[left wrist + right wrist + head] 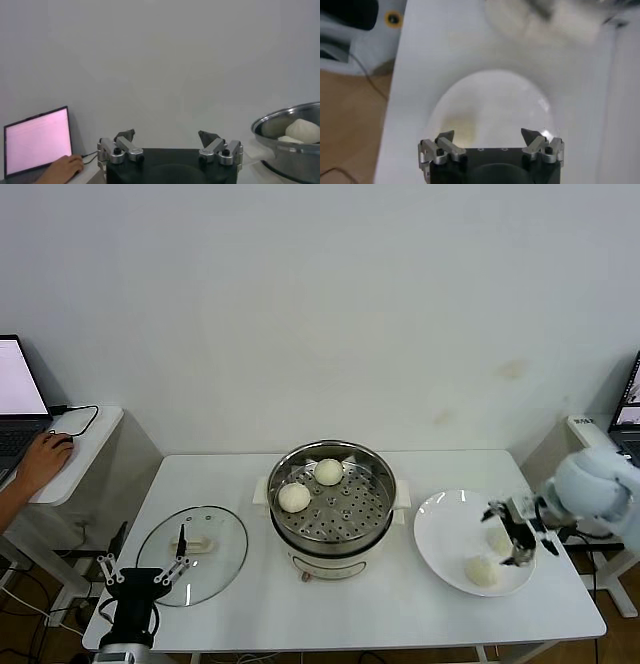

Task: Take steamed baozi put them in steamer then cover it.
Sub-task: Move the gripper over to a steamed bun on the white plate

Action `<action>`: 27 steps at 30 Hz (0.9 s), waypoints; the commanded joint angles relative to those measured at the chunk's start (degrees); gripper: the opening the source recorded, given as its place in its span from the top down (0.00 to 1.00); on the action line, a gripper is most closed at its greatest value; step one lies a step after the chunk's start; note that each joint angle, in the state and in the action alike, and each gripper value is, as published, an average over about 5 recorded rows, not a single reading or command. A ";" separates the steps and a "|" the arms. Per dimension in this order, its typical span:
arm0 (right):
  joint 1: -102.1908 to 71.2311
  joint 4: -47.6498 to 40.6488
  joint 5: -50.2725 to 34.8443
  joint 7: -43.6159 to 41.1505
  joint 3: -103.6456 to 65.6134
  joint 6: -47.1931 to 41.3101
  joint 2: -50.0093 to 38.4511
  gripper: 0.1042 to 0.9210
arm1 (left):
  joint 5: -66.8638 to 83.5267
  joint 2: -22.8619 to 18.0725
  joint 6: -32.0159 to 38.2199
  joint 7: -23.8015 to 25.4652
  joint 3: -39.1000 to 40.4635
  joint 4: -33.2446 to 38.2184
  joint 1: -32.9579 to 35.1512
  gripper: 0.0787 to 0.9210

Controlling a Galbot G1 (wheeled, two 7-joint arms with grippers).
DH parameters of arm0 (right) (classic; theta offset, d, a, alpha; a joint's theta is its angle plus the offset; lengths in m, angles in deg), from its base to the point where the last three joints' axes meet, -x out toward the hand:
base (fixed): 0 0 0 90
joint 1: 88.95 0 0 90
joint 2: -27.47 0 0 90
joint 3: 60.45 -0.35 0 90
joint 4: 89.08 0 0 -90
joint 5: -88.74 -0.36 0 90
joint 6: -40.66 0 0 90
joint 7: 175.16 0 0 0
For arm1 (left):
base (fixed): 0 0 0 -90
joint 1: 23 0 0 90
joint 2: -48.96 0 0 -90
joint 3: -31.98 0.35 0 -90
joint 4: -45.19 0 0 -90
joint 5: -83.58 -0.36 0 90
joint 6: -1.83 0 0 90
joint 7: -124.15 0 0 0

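Observation:
My right gripper is to close next on the sides of the baozi [483, 570] [460, 130] near the white plate's front edge, leaving the farther baozi on the plate.
The steel steamer [333, 506] stands mid-table on its cream base and holds two baozi [294, 497] [329, 472]. Two more baozi lie on the white plate [447, 529] to the right: one near its front [482, 572] and one [496, 541] partly hidden by my right gripper [508, 536]. That gripper hovers open over the plate [490, 100] with nothing between its fingers. The glass cover [215, 529] lies flat on the table's left side. My left gripper [146, 574] stays open at the cover's near edge. Its wrist view shows the steamer [292, 150] with a baozi [305, 131] inside.
A side table at the far left carries a laptop [15, 394], with a person's hand [42, 462] on a mouse. Another laptop [630, 399] stands at the far right. The table's front edge runs just below both grippers.

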 commanded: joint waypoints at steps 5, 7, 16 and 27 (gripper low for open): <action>-13.69 -6.24 6.28 1.62 -9.20 1.82 4.90 0.12 | -0.33 -0.65 0.05 -0.02 -0.08 -0.39 0.24 0.12; -13.70 -7.48 6.28 1.90 -9.18 2.06 6.11 0.12 | -0.35 -0.73 0.05 -0.03 -0.15 -0.48 0.25 0.12; -14.24 -11.55 7.37 2.44 -9.20 1.92 9.92 0.12 | -0.48 -0.87 0.16 0.04 -0.40 -1.21 -0.20 0.12; -14.10 -13.86 6.82 1.92 -8.67 0.98 12.16 0.18 | -1.21 -1.51 0.73 -0.01 -0.27 -1.05 -0.25 0.12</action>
